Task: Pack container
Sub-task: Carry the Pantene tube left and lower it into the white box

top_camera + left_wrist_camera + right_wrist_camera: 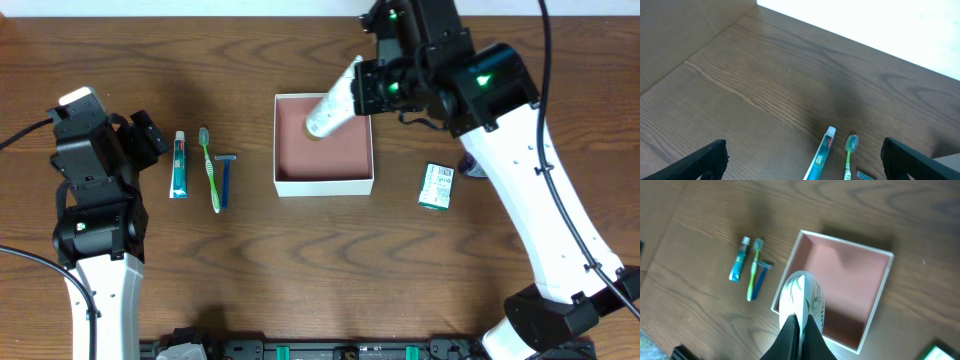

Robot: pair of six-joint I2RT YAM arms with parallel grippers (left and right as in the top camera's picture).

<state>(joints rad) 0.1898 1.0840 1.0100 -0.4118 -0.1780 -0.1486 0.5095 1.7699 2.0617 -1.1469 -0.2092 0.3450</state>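
Next, I set my right gripper to release the white tube on the container's reddish-brown bottom (297, 162) (805, 292), toward the side of the container that is near the blue razor.
The container (324, 184) is a shallow white-walled square box with a reddish-brown floor at the table's middle; it also shows in the right wrist view (881, 300). My right gripper (366, 86) is shut on the flat end of a white tube (330, 108) and holds it tilted above the container's back part; the tube also shows in the right wrist view (802, 297) between the fingers (801, 325). A toothpaste tube (179, 165), a green toothbrush (210, 168) and a blue razor (225, 177) lie left of the container. My left gripper (802, 162) is open and empty, above the table near the toothpaste (821, 153).
A small green-and-white carton (436, 187) lies right of the container. A dark object (470, 166) is partly hidden beside the right arm.
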